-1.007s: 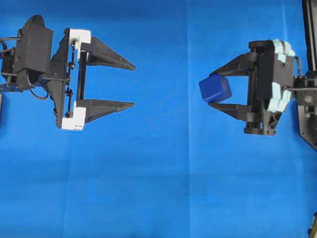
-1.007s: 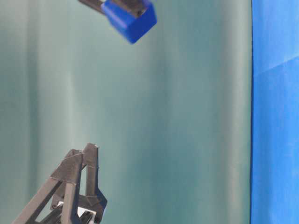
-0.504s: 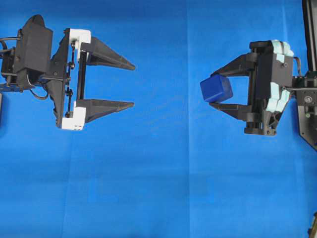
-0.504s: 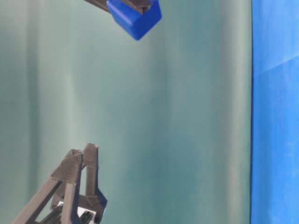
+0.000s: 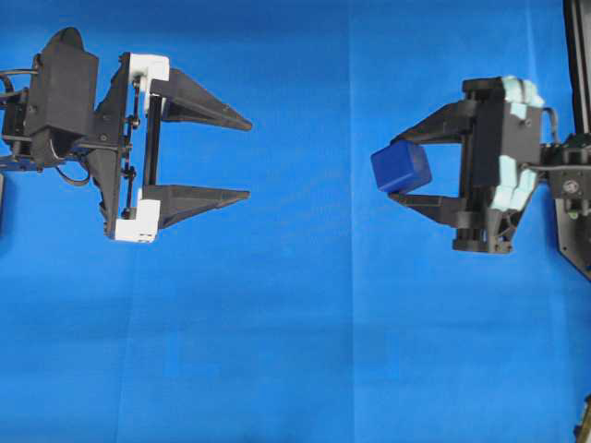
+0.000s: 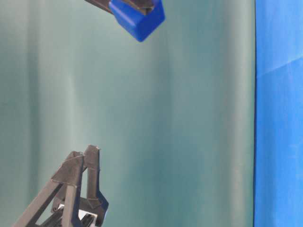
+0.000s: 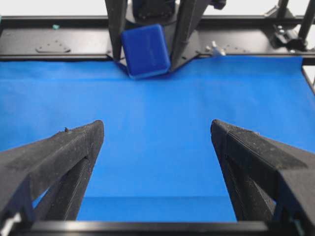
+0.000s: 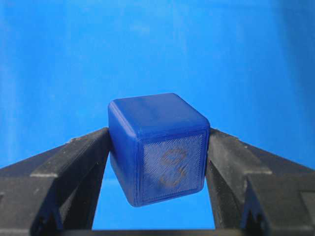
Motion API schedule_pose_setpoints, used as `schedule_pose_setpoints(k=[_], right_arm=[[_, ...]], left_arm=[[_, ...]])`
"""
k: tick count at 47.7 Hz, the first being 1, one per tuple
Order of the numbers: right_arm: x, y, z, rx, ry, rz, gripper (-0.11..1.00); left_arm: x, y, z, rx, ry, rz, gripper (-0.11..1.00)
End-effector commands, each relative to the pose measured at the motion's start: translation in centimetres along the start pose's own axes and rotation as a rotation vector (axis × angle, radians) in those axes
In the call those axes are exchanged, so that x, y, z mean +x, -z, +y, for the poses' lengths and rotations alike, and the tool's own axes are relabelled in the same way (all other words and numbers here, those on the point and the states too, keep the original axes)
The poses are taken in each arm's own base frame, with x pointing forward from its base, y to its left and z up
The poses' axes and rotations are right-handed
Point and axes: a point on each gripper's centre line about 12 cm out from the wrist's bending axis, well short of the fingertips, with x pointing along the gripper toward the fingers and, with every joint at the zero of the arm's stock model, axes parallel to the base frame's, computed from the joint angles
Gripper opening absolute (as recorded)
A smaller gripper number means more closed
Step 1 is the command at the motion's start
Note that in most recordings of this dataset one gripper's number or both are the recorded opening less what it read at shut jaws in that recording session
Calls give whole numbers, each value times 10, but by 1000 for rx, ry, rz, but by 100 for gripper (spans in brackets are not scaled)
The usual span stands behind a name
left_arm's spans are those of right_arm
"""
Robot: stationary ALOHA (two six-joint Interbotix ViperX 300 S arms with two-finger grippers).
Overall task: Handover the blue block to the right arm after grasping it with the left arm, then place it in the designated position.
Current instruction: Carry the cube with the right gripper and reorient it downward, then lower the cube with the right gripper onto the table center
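Observation:
Next, my right gripper lets go of the blue block on the blue cloth (image 5: 287, 227), just past the nearer fingertip of my left gripper.
The blue block (image 5: 401, 167) is a small dark-blue cube held above the blue cloth at the right. My right gripper (image 5: 399, 167), all black with pale-teal pieces, is shut on it at the fingertips. In the right wrist view the blue block (image 8: 157, 147) is pinched between both fingers (image 8: 78, 162), one face showing a faint figure. At the left my left gripper (image 5: 249, 158), with white brackets, stands wide open and empty, well apart from the block. The left wrist view shows its fingers (image 7: 74, 152) spread, and the blue block (image 7: 145, 50) far ahead. The table-level view shows the blue block (image 6: 137, 19) at the top.
The blue cloth (image 5: 295, 351) covers the table. A black frame rail (image 7: 59, 46) runs along the far side behind the right arm. A black post (image 5: 577, 55) stands at the right edge. A teal backdrop (image 6: 180, 123) fills the table-level view.
The right gripper with the block has shifted very slightly. The left gripper has not moved.

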Motion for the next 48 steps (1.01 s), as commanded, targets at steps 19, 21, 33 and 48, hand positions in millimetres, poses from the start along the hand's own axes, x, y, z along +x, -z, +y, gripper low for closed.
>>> schedule_pose_setpoints(k=[19,21,33,48], right_arm=[[69,14,12,-6,-88,12,45],[77,16,12,-4,-92,16,45],[126,26,19,4,-138,37,45],[187,45,20,35,-161,83,45]], left_arm=[[-3,-12,-1,0,3,-37,93],[-3,-12,-1,0,3,-37,93],[-3,-11,-1,-1,2,-35,93],[-4,-11,-1,-1,2,-32,93]])
